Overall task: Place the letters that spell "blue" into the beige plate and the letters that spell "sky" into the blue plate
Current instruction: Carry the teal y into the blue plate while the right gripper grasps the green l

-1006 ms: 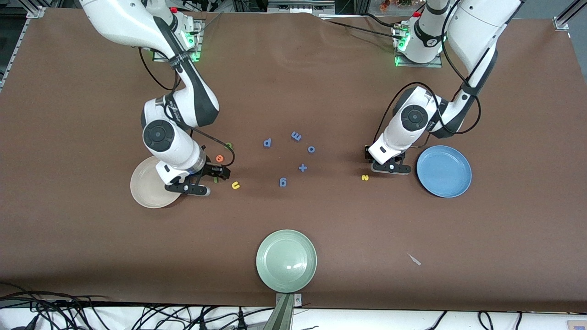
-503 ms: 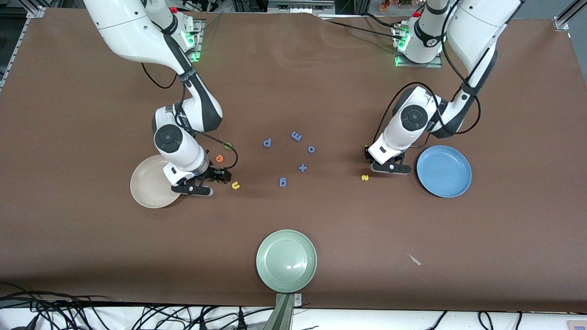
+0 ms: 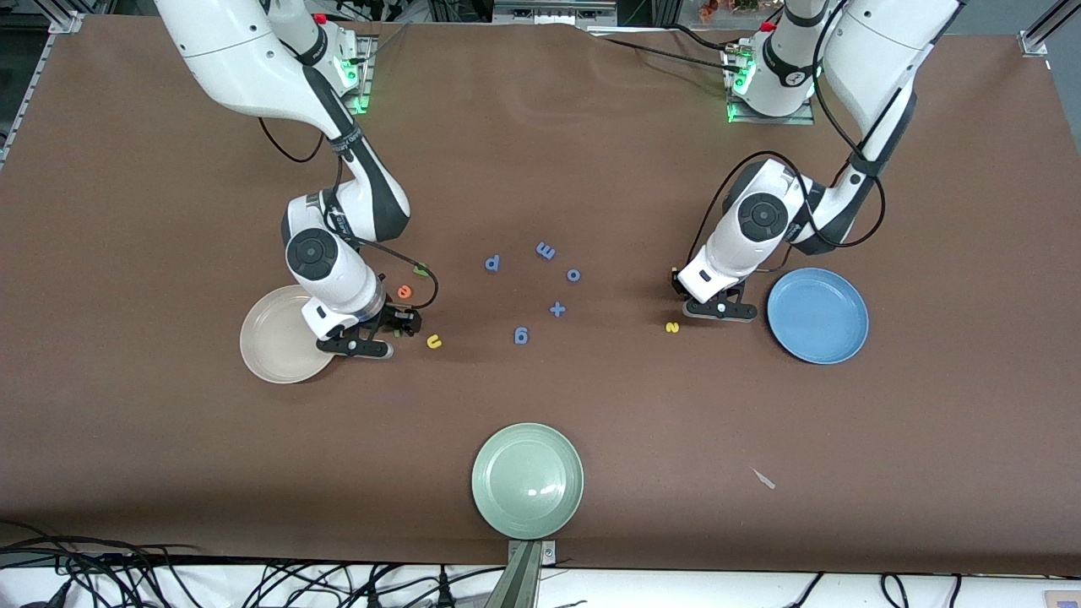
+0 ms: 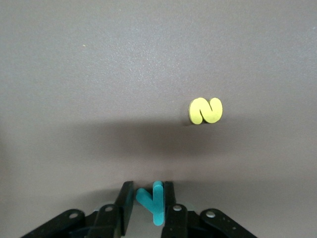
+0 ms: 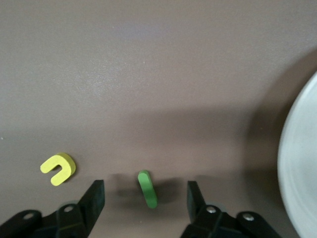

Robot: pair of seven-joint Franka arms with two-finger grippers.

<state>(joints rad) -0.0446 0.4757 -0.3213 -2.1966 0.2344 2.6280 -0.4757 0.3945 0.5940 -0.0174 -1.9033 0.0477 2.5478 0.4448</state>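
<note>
The robot's left gripper needs to release the teal y just off the blue plate's middle (image 3: 806, 323), on the side that faces the yellow s. The teal y is now beside that plate.
My left gripper (image 3: 681, 297) (image 4: 148, 191) is low on the table beside the blue plate (image 3: 817, 315), shut on the upright teal y (image 4: 154, 202). The yellow s (image 3: 672, 327) (image 4: 205, 110) lies a little nearer the front camera. Beside the beige plate (image 3: 274, 338) (image 5: 303, 163), my right gripper (image 3: 397, 331) (image 5: 145, 186) is open, and the green l (image 5: 147, 189) lies flat between its fingers, touching neither. The yellow u (image 3: 433, 341) (image 5: 58, 168) lies close by. The orange e (image 3: 404, 291) and green b (image 3: 420, 269) lie farther from the front camera.
Several all-blue letters and a blue plus sign (image 3: 556, 309) lie mid-table between the two arms. A pale green plate (image 3: 527, 480) sits near the front edge. A small pale scrap (image 3: 764, 479) lies toward the left arm's end.
The right arm's wrist has shifted slightly toward mid-table and its gripper has settled around the green l. The left hand has hardly moved.
</note>
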